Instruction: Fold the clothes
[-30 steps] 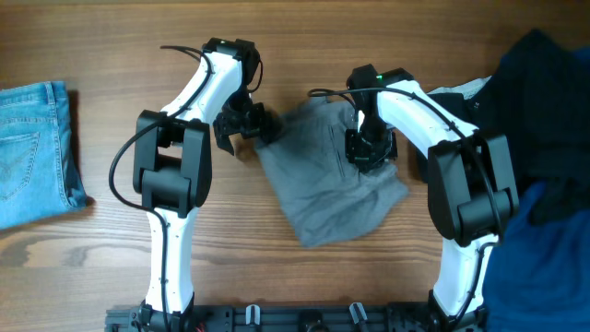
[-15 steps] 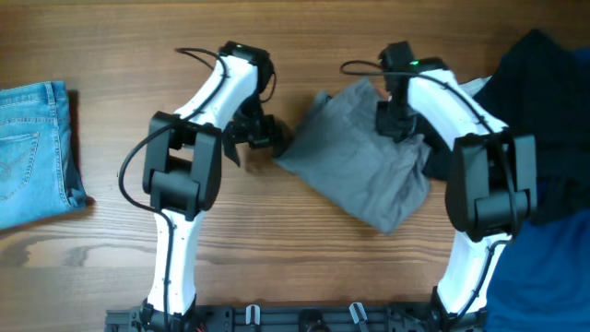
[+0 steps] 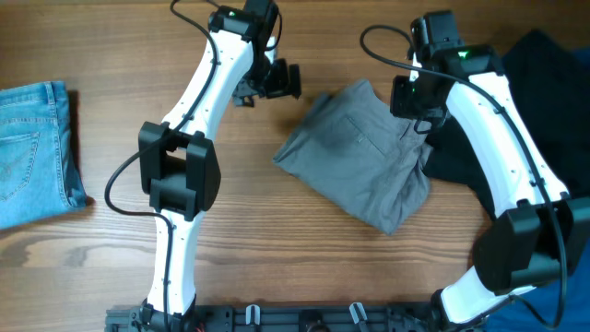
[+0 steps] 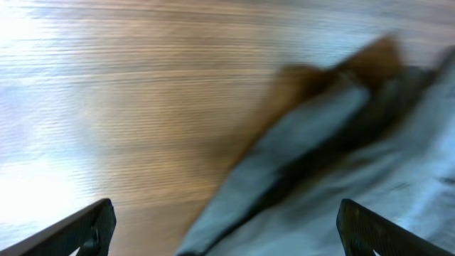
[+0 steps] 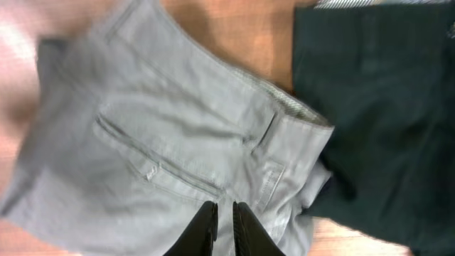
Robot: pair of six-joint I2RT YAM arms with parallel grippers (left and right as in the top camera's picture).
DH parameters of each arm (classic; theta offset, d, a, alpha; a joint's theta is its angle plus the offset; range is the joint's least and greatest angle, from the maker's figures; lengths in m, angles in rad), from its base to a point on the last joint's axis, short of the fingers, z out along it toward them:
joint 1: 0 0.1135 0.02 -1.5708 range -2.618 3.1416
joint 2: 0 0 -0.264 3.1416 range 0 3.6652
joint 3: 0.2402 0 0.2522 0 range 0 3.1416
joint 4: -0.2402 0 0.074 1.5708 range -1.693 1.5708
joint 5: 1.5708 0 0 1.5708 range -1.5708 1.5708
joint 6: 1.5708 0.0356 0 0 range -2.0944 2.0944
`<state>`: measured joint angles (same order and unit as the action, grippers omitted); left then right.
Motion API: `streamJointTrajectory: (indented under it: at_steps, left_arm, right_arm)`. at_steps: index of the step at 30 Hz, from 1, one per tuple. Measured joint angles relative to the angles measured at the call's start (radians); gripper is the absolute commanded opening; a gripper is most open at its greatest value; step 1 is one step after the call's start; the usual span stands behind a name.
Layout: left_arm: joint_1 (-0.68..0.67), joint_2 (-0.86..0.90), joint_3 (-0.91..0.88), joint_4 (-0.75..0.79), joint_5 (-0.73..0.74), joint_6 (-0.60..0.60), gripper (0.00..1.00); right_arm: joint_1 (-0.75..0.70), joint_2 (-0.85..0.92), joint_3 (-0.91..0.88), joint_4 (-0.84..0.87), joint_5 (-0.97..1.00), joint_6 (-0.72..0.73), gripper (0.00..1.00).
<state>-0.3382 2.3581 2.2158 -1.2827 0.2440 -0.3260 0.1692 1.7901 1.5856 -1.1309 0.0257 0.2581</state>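
Next, the left gripper goes to the middle of the edge (image 3: 312,130) (image 4: 264,176) facing the blue jeans on the grey trousers and closes there.
A folded grey pair of trousers (image 3: 359,164) lies flat on the wooden table at the centre. It also shows in the right wrist view (image 5: 163,142), pocket side up, and blurred in the left wrist view (image 4: 370,163). My left gripper (image 3: 277,81) is open and empty, up and to the left of the trousers' far left corner; its fingers (image 4: 227,231) stand wide apart. My right gripper (image 3: 413,100) hovers over the trousers' far right corner, its fingers (image 5: 224,227) closed together with no cloth held between them.
Folded blue jeans (image 3: 35,152) lie at the left edge. A pile of dark navy clothes (image 3: 544,101) fills the right side, touching the trousers' right edge, and shows in the right wrist view (image 5: 377,107). Blue cloth (image 3: 548,277) lies at the bottom right.
The grey trousers were dragged right and further back. Both grippers have since let go and pulled away toward the table's far side, the left one opening wide.
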Motion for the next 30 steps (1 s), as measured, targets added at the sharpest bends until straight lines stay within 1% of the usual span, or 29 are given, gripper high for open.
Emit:
streamJointTrajectory:
  at_steps: [3,6,8,10,13,16,23,30]
  left_arm:
    - [-0.003,0.000,0.000,0.031,0.071,0.007,1.00]
    - [-0.013,0.000,0.000,0.045,0.118,0.011,1.00]
    - [-0.021,0.000,0.000,0.046,0.134,0.011,1.00]
    - [-0.029,0.000,0.000,0.048,0.144,0.011,1.00]
    - [-0.042,0.000,0.000,0.054,0.150,0.011,1.00]
    - [-0.051,0.000,0.000,0.056,0.152,0.011,1.00]
    - [-0.056,0.000,0.000,0.057,0.155,0.012,1.00]
    - [-0.056,0.025,0.000,0.058,0.157,0.015,1.00]
  right_arm:
    - [0.000,0.000,-0.056,-0.023,-0.011,-0.020,0.15]
    - [0.000,0.002,-0.145,-0.010,-0.023,-0.028,0.15]
    - [0.000,0.003,-0.223,0.035,-0.028,-0.029,0.15]
    - [0.000,0.005,-0.297,0.091,-0.032,-0.030,0.20]
    - [0.000,0.007,-0.426,0.227,-0.034,-0.037,0.20]
    - [0.000,0.007,-0.541,0.285,-0.033,-0.015,0.20]
    - [0.007,-0.023,-0.597,0.283,0.032,0.140,0.20]
    - [0.007,-0.023,-0.598,0.283,0.037,0.182,0.20]
